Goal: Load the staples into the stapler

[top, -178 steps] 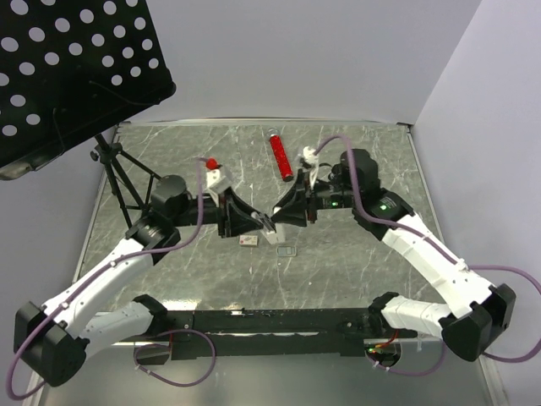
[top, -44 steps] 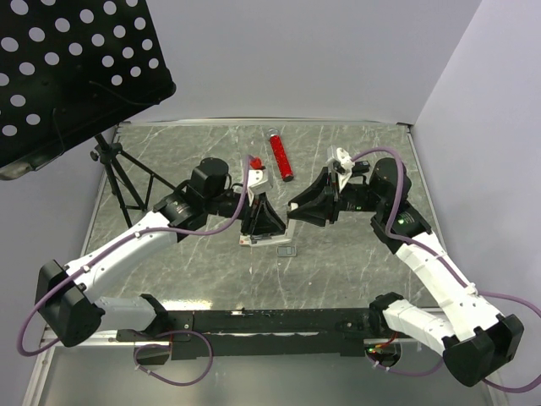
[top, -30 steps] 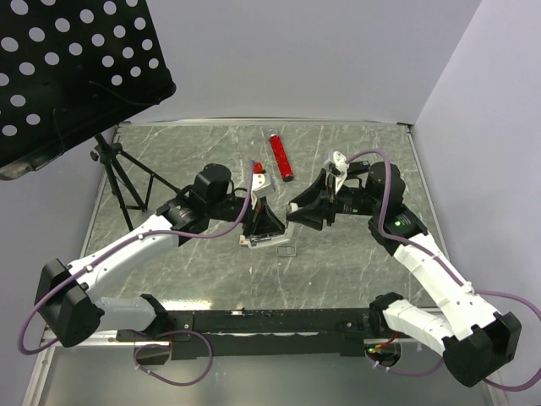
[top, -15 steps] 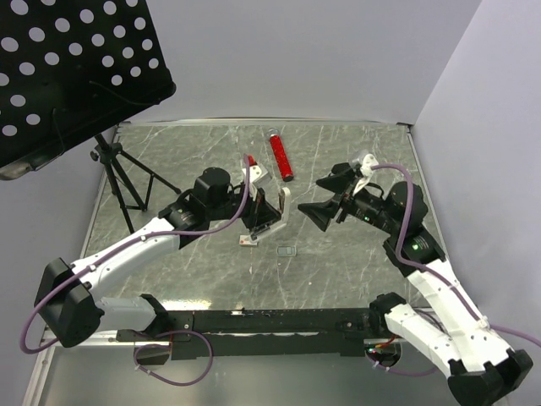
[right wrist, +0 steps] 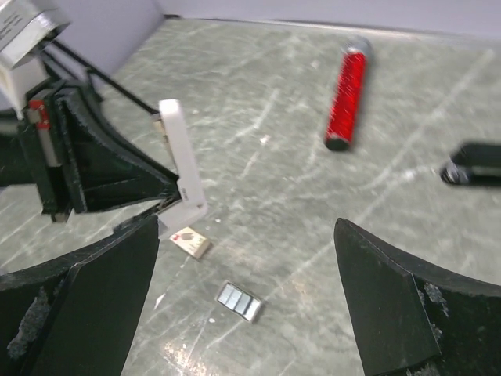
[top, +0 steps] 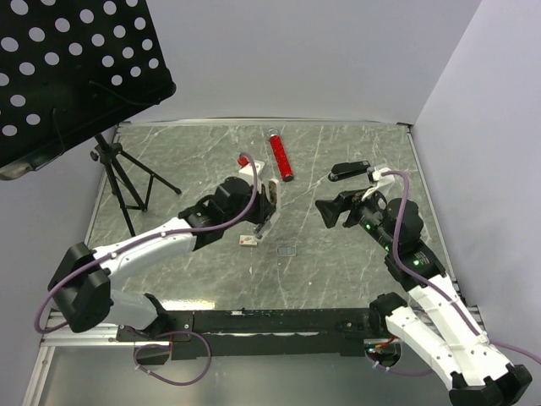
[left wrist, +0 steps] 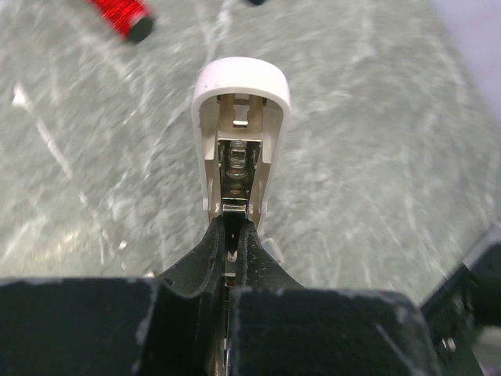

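Note:
I need to use my left gripper to set the white stapler, now held with its lid up, down on the table (top: pixel 271 239), between the beige box piece and the staples.
My left gripper (top: pixel 263 218) is shut on the stapler (left wrist: pixel 241 86), a small white one. Its lid is swung up and the metal channel (left wrist: pixel 235 168) lies bare. From the right wrist, that stapler (right wrist: pixel 177 149) sticks out of the left gripper (right wrist: pixel 166 202) with the lid upright. The staples (right wrist: pixel 239 302), a small silver-grey strip, lie flat on the table, also seen from above as the staples (top: pixel 287 251). My right gripper (top: pixel 328 193) hovers to the right of them, open wide with nothing in it. In its own view the right gripper (right wrist: pixel 246 235) frames the strip.
A beige box piece with a red mark (right wrist: pixel 190 241) lies just below the stapler. A red tube (top: pixel 281 156) lies farther back, with a slim black object (right wrist: pixel 473 166) to its right. A black tripod (top: pixel 118 173) and perforated stand (top: pixel 76 68) fill the left rear.
The right gripper let go of the stapler's lid, opened wide and drew back to the right. The lid now stands open. The left gripper turned with the stapler still in it.

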### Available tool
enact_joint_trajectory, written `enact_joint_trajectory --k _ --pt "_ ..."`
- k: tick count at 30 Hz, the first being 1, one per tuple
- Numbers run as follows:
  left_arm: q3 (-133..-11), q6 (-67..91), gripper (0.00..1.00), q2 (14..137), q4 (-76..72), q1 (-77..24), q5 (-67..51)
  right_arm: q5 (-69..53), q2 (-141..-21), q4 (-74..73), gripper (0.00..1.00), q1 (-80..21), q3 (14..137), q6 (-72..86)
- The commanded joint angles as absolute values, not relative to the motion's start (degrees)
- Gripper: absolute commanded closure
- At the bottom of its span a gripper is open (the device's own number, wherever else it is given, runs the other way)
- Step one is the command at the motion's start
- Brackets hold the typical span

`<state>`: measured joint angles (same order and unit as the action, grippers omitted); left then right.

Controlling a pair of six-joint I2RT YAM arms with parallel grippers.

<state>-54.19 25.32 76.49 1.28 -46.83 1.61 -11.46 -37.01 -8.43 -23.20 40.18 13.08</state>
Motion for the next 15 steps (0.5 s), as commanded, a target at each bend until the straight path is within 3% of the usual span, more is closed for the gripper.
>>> enact_joint_trajectory --k 1,4,15 --pt "-55.63 33.65 0.99 79.26 2.72 -49.39 17.37 -4.32 -35.16 -10.1 0.0 -22.76 38.59 16.78" --pt "-56.25 37.95 0.99 82.6 5.09 -52.11 25.45 -4.91 -34.63 -10.02 0.01 -22.76 37.27 17.4" --pt "-57.13 48.16 0.99 91.67 8.61 -56.34 37.61 -7.29 -33.14 -11.6 0.01 -22.76 34.1 16.71"
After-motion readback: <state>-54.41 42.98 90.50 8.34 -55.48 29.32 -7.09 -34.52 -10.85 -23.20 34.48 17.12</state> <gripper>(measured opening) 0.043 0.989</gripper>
